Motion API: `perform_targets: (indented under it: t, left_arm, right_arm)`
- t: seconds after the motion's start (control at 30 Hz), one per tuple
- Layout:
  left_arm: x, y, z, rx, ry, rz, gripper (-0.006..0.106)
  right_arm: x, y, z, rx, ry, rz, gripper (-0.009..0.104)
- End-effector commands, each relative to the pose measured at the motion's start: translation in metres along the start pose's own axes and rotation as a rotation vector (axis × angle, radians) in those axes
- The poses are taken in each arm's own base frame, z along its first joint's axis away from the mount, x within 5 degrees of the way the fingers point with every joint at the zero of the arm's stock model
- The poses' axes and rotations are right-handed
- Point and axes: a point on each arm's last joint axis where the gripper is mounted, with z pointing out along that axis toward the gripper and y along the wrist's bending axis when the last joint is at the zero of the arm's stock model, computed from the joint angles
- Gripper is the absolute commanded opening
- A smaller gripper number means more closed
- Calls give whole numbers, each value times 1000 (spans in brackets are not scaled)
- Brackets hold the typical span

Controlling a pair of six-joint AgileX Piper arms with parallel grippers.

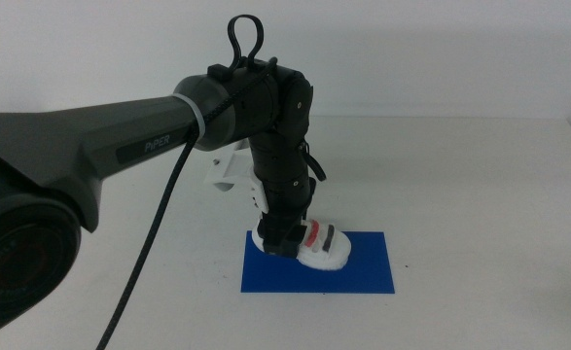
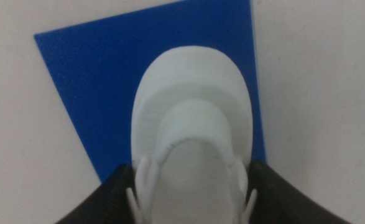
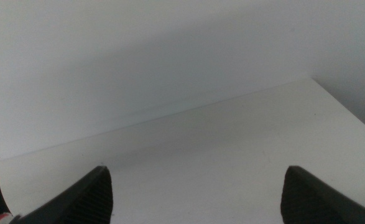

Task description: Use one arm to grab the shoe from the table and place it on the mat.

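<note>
Next, I set the white shoe down on the middle of the blue mat (image 1: 309,257) with my left gripper. The shoe is now low over the mat.
My left arm (image 1: 149,136) reaches in from the left and its gripper (image 1: 283,243) points down at the blue mat (image 1: 363,267). It is shut on the white shoe (image 1: 322,248) with the red and dark grey straps. The shoe sits low at the mat's far left corner, its heel end at the mat's edge; I cannot tell if it touches. In the left wrist view the white shoe (image 2: 191,118) fills the middle over the mat (image 2: 95,81), with the left gripper (image 2: 191,202) gripping its sides. My right gripper (image 3: 194,199) is open, empty, and out of the middle view.
The white table (image 1: 480,194) spreads wide around the mat, with its far edge against a pale wall. The left arm's black cable (image 1: 144,262) hangs down toward the front. The right wrist view shows bare tabletop (image 3: 232,143) and a corner.
</note>
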Motion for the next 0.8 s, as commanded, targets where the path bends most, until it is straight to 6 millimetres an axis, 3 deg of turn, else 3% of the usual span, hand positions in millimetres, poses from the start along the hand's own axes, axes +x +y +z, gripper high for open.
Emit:
perform_targets:
  t: [0.0,0.13,0.3,0.4,0.47,0.67,0.77]
  left_arm:
    - [4,1,-5,3,17,123,-2]
    - [9,2,-6,13,-4,780,-2]
    - [9,6,-5,-49,-13,1862,-2]
    - [10,4,-5,-33,-29,2236,-2]
    - [12,0,-5,10,-63,2361,-2]
    - [18,-2,-6,92,-62,2303,-2]
    - [20,-6,-6,135,-114,2383,-2]
  right_arm:
    - [0,0,0,-4,-10,-11,79]
    - [0,0,0,-4,-10,-11,79]
    - [0,0,0,-4,-10,-11,79]
    - [0,0,0,-4,-10,-11,79]
    - [0,0,0,-4,-10,-11,79]
    - [0,0,0,-4,-10,-11,79]
    - [0,0,0,-4,-10,-11,79]
